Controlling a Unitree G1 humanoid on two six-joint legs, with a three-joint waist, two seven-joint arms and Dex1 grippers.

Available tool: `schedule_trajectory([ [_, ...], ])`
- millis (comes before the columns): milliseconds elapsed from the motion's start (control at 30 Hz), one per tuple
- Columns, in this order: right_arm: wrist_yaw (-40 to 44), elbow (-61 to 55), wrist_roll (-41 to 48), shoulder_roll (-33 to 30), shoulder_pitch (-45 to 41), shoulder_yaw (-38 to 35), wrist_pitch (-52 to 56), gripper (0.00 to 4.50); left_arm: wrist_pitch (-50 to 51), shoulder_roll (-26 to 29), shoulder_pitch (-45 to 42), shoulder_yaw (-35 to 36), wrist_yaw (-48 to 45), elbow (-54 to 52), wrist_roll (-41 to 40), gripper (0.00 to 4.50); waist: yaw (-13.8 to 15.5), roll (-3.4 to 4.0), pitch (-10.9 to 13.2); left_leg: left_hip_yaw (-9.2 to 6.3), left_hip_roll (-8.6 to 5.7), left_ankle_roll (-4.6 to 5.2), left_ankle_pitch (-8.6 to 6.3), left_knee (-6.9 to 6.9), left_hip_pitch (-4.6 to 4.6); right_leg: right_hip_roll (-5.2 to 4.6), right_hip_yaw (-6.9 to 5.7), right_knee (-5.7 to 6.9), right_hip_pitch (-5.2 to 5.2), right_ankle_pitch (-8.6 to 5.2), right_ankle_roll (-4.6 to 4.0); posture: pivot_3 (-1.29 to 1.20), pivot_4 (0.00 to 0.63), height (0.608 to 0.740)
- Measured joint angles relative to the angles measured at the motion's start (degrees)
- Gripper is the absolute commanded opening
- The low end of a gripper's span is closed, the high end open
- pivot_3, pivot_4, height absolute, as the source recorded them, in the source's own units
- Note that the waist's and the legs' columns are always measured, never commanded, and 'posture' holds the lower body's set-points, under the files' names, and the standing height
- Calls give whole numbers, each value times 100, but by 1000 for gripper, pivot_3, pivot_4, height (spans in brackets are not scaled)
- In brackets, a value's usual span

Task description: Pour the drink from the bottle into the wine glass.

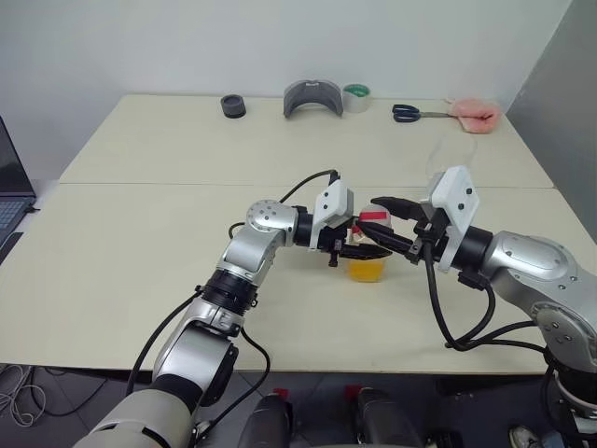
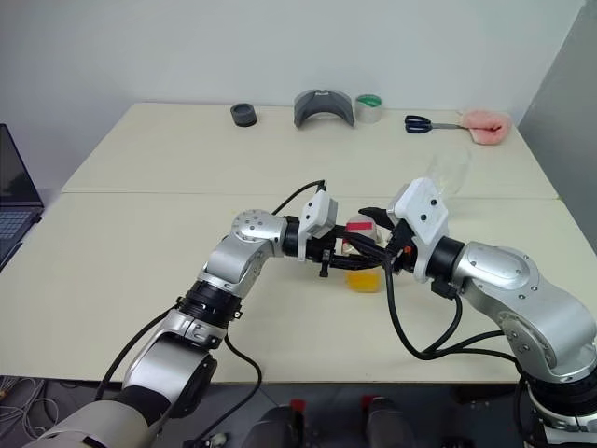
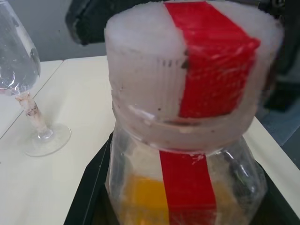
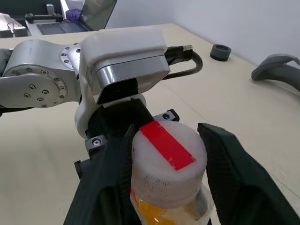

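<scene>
The robot's right gripper will put the white cap down on the bare near table (image 1: 447, 307) in front of the wine glass.
The bottle (image 1: 367, 264) stands upright at mid-table, small and clear, with a red label strip and a white cap (image 4: 168, 157) crossed by red tape. The orange-yellow drink (image 3: 140, 197) fills its lower part. My left gripper (image 1: 368, 250) comes in from the left and is shut on the bottle's body below the neck. My right gripper (image 1: 370, 217) reaches in from the right, and its black fingers (image 4: 105, 183) lie against both sides of the cap. The wine glass (image 2: 448, 174) stands empty and upright behind the right arm, apart from both grippers.
Along the table's far edge lie a black round object (image 1: 233, 105), a grey curved piece (image 1: 314, 96), a tape roll (image 1: 355, 96), scissors (image 1: 410, 113) and a pink cloth (image 1: 476, 114). A laptop (image 1: 7, 191) sits off the left side.
</scene>
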Motion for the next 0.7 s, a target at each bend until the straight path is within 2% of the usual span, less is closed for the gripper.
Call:
schedule_trajectory([
  [267,172,-198,-657,-134,91,293,-537,1776,25,3,11,-2,2,-6,5,1797,-1,0,0,1,1,0,0,-1,0,0,0,-2,-1,0,0,0,150,740],
  [400,66,-211,-297,316,341,45,-440,1733,26,4,14,-2,3,-38,3,1797,3,0,0,-1,0,0,0,0,-1,-1,0,-1,1,0,0,0,150,740],
  [700,-381,-376,710,440,528,-952,119,1729,29,19,66,-1,10,-59,1,1797,4,0,0,-3,0,0,0,0,0,-1,-1,0,1,0,0,0,150,740],
])
